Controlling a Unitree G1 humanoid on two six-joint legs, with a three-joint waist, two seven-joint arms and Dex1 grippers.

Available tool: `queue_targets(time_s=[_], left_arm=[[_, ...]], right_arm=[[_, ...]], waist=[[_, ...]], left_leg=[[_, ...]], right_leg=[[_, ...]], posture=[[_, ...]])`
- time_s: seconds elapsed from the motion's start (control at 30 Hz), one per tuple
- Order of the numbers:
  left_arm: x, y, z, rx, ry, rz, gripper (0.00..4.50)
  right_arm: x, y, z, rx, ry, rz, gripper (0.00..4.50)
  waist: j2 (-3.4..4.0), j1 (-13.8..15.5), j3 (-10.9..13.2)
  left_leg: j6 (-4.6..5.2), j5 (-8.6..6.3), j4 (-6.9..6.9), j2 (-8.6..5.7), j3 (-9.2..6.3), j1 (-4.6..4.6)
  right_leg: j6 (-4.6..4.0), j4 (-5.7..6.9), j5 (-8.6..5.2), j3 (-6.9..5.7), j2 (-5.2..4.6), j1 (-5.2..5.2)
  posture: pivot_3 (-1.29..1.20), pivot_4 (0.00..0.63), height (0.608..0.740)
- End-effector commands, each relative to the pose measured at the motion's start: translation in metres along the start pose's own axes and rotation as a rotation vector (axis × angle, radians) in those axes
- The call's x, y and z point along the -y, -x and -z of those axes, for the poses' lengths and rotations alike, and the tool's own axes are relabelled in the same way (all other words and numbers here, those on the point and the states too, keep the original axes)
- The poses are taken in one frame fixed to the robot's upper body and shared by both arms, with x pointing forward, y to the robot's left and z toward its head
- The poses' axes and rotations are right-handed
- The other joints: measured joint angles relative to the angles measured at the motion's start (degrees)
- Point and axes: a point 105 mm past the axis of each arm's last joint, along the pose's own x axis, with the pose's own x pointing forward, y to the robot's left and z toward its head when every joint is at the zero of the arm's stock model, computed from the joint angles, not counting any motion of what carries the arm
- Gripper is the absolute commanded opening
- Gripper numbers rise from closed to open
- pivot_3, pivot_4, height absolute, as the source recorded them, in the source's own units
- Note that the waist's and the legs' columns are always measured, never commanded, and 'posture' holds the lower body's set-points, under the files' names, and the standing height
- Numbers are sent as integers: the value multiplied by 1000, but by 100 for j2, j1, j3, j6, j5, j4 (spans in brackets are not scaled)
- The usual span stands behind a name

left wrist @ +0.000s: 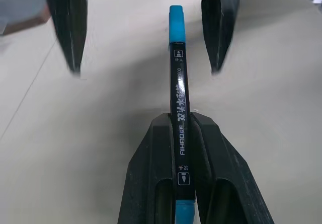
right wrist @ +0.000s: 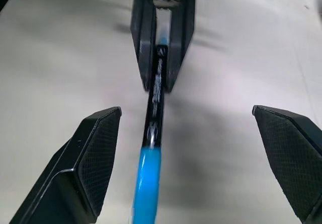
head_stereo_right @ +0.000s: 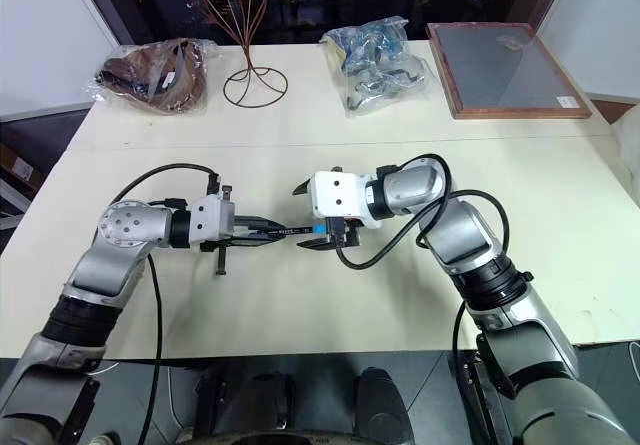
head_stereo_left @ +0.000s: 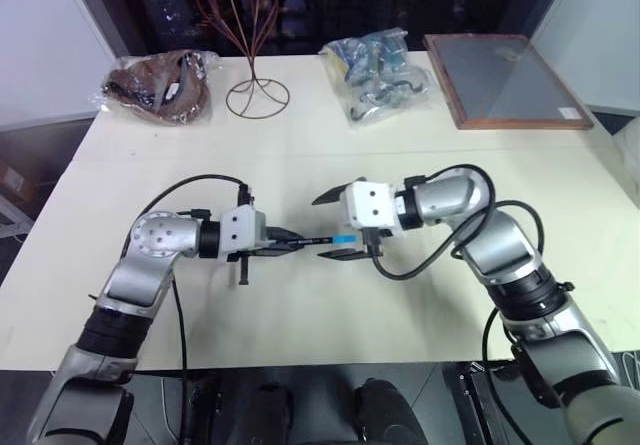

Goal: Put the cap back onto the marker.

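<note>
The robot's left gripper should release the black marker on the bare table (head_stereo_left: 196, 255) just under the left arm's wrist.
My left gripper (head_stereo_left: 290, 243) is shut on the thin black marker (head_stereo_left: 315, 240), which it holds level above the table, pointing toward the right arm. The light-blue cap (head_stereo_left: 344, 239) sits on the marker's far end, in line with the barrel. My right gripper (head_stereo_left: 320, 229) is open. Its two fingers stand wide apart on either side of the cap and touch nothing. In the left wrist view, the marker (left wrist: 178, 103) runs out from between my own fingers to the cap (left wrist: 176, 25). The right wrist view has the cap (right wrist: 147, 183) between the spread pads.
At the table's (head_stereo_left: 330, 145) far side stand a copper wire stand (head_stereo_left: 257, 93), a bag of brown items (head_stereo_left: 160, 87), a clear bag of bluish items (head_stereo_left: 380, 73) and a wood-framed panel (head_stereo_left: 505, 77).
</note>
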Motion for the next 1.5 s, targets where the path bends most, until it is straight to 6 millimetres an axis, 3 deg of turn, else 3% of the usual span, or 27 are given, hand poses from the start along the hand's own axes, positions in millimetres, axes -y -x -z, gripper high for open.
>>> queue_targets(time_s=[0.03, 0.2, 0.5, 0.6, 0.8, 1.03, 1.07, 1.1, 1.3, 1.5], left_arm=[[-12, 15, -3, -15, 34, -138, 0], [-16, 32, 4, -54, 204, -335, 0], [17, 61, 11, -160, 570, -645, 0], [27, 72, 22, -208, 674, -743, 0], [41, 93, 45, -326, 801, -878, 0], [46, 94, 57, -377, 830, -900, 0], [47, 94, 58, -386, 840, -899, 1025], [47, 94, 59, -389, 844, -897, 1368], [47, 92, 57, -388, 846, -888, 4459], [43, 93, 38, -363, 793, -896, 4459]], right_arm=[[11, 19, -9, 31, -12, 103, 4329], [16, 32, -6, 44, -106, 231, 4329], [-1, 40, 9, -2, -240, 345, 4329], [-3, 39, 14, -11, -278, 388, 4329], [-7, 36, 22, -15, -350, 443, 4329], [-11, 33, 25, -24, -364, 443, 4329], [-12, 33, 25, -24, -365, 440, 4368], [-13, 33, 24, -23, -366, 438, 4368], [-14, 34, 22, -19, -365, 427, 4368], [-18, 37, 13, 9, -345, 336, 4368]], waist=[[0, 0, 0], [0, 2, 0], [0, 57, 0], [0, 126, 0], [0, 187, 0], [0, 193, 0], [0, 192, 0], [0, 192, 0], [0, 191, 0], [0, 191, 0]], left_leg=[[0, 0, 0, 0, 0, 0], [0, 0, -2, 1, 1, 0], [0, 0, -5, 1, 5, 0], [0, 0, -5, 2, 10, 1], [0, 0, -3, 3, 13, 2], [0, 0, -5, 4, 15, 4], [0, 0, -5, 4, 15, 4], [0, 0, -6, 4, 16, 4], [0, 0, -7, 4, 16, 4], [0, 0, -8, 4, 17, 4]], right_leg=[[0, 0, 0, 0, 0, 0], [0, 0, 0, 2, 0, 0], [0, -6, 0, 19, 0, 2], [0, -34, 0, 22, 0, 6], [0, -64, 0, 23, -1, 21], [0, -71, 0, 24, -1, 22], [0, -71, 0, 24, -1, 22], [0, -71, 0, 24, -1, 22], [0, -72, 0, 24, -1, 22], [0, -74, 0, 25, -1, 23]], posture=[[0, 150, 740], [0, 150, 740], [0, 150, 740], [0, 150, 740], [0, 150, 740], [0, 150, 740], [0, 150, 740], [0, 150, 740], [0, 150, 740], [0, 150, 740]])
